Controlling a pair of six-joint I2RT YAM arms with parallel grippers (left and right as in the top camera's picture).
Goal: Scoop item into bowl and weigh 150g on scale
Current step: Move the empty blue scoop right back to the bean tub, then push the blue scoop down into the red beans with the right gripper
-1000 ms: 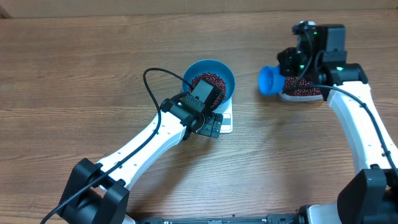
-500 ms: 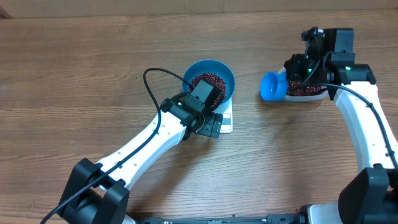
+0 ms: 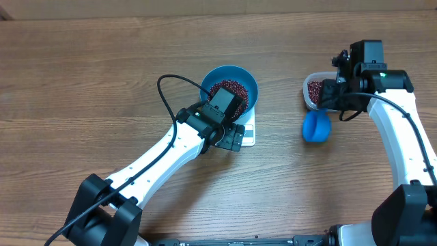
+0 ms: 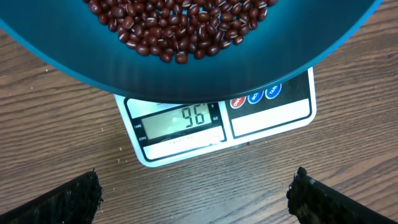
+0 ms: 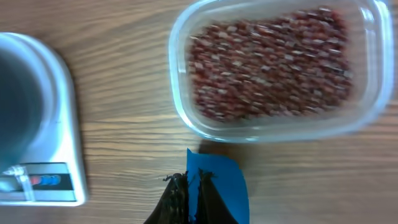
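Next, I let go of the small blue scoop with my right gripper in the clear tub's end (image 3: 341, 96) (image 5: 323, 59) farthest from the scale.
The blue bowl (image 3: 247, 87) stands on the white scale (image 3: 248, 134) and holds a heap of red-brown beans (image 3: 232, 87). In the left wrist view the beans (image 4: 180, 25) lie in the bowl (image 4: 186, 78), and the scale's display (image 4: 180, 121) reads 96. My left gripper (image 3: 232, 139) hovers open at the scale's front edge, holding nothing (image 4: 196, 193). My right gripper (image 3: 326, 109) is shut on a small blue scoop (image 3: 316, 127), just in front of the clear tub (image 3: 306, 89). The right wrist view shows the scoop (image 5: 227, 186) between the closed fingers (image 5: 180, 196).
The clear plastic tub (image 5: 186, 118) at the right is partly filled with more beans (image 5: 273, 68). In the right wrist view the scale (image 5: 56, 124) lies to its left. Bare wooden table (image 3: 102, 82) surrounds everything.
My right gripper has swung the blue scoop from the tub's left side down to above the table in front of it, uncovering the tub. The left arm has not moved.
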